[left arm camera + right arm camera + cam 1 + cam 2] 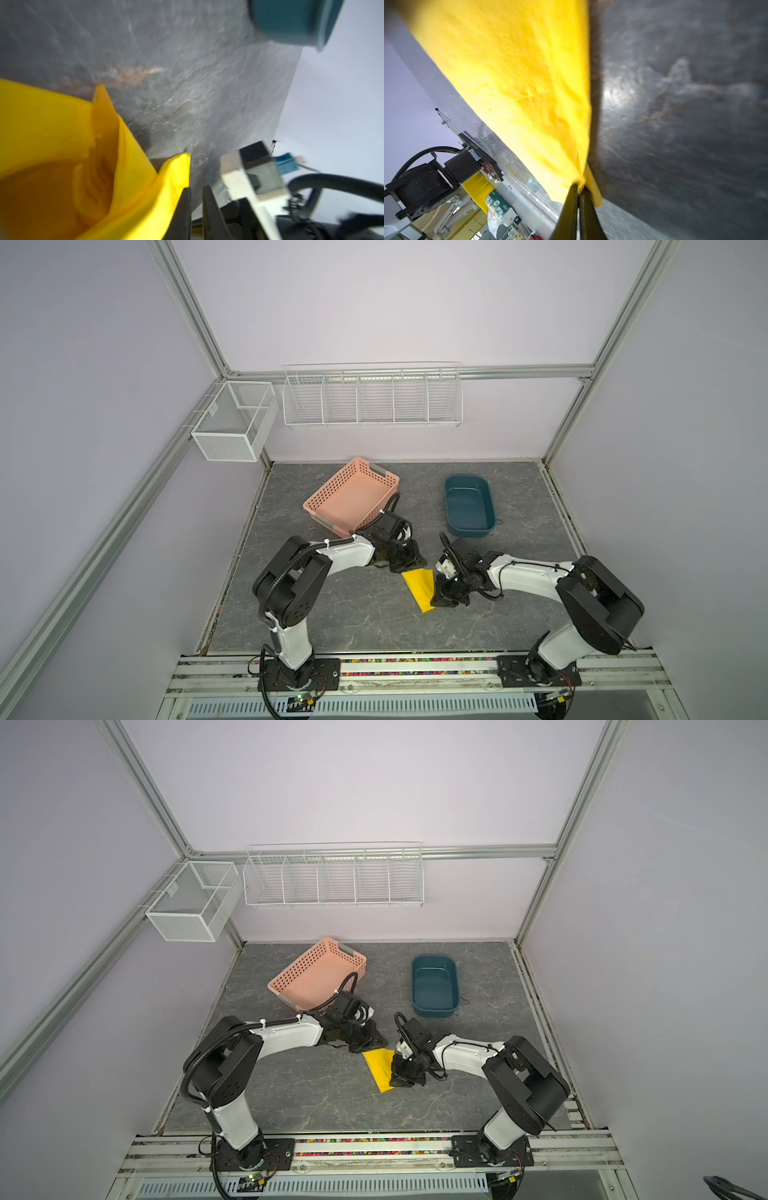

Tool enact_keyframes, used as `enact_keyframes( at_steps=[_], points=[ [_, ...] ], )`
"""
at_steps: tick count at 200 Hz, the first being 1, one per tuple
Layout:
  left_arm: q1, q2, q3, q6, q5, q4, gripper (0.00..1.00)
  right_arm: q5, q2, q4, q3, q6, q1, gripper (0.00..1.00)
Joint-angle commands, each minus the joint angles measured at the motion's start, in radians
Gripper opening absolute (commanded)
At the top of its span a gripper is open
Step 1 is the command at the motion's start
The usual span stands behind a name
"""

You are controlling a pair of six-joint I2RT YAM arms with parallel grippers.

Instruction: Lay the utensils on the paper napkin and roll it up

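Note:
The far corner of the paper napkin rests outside the left gripper's fingers, so the robot should open them, shift over and pinch the paper napkin's overlapping edge (155, 180).
The yellow paper napkin (419, 587) (380, 1069) lies folded into a narrow band on the grey table, between my two grippers. In the left wrist view the paper napkin's (52, 124) open end shows an orange-gold utensil (97, 176) with tine-like ridges inside; the other utensils are hidden. My left gripper (196, 188) (415, 564) sits at the napkin's far end. Its jaws stand a narrow gap apart with only table showing between them, and the paper rests against the outer side of one finger. My right gripper (579, 187) (436, 599) is shut, pinching the napkin's (519, 72) right edge.
A pink perforated basket (351, 499) stands behind the left arm and a teal tub (469, 506) at the back right. A white wire rack (372, 396) and a mesh box (235, 420) hang on the walls. The right wrist (249, 172) is close to the left fingers.

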Motion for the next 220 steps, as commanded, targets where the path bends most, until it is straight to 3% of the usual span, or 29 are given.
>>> enact_keyframes(
  at_steps=[1,26,69,172,220],
  points=[
    [0.031,-0.054,0.104,0.128,-0.103,-0.184,0.15,0.034,0.006,-0.040,-0.027,-0.017,0.005,0.09],
    [0.036,-0.005,0.193,0.212,-0.136,-0.307,0.14,0.030,0.007,-0.050,-0.024,-0.034,0.006,0.09],
    [0.024,0.093,0.264,0.276,-0.081,-0.394,0.10,0.036,0.013,-0.076,-0.006,-0.047,0.005,0.10],
    [-0.020,0.166,0.200,0.268,-0.109,-0.370,0.04,0.050,-0.011,-0.102,0.005,-0.042,0.005,0.19],
    [-0.019,0.116,0.191,0.291,-0.109,-0.353,0.11,0.046,0.001,-0.086,-0.002,-0.036,0.006,0.12]
  ],
)
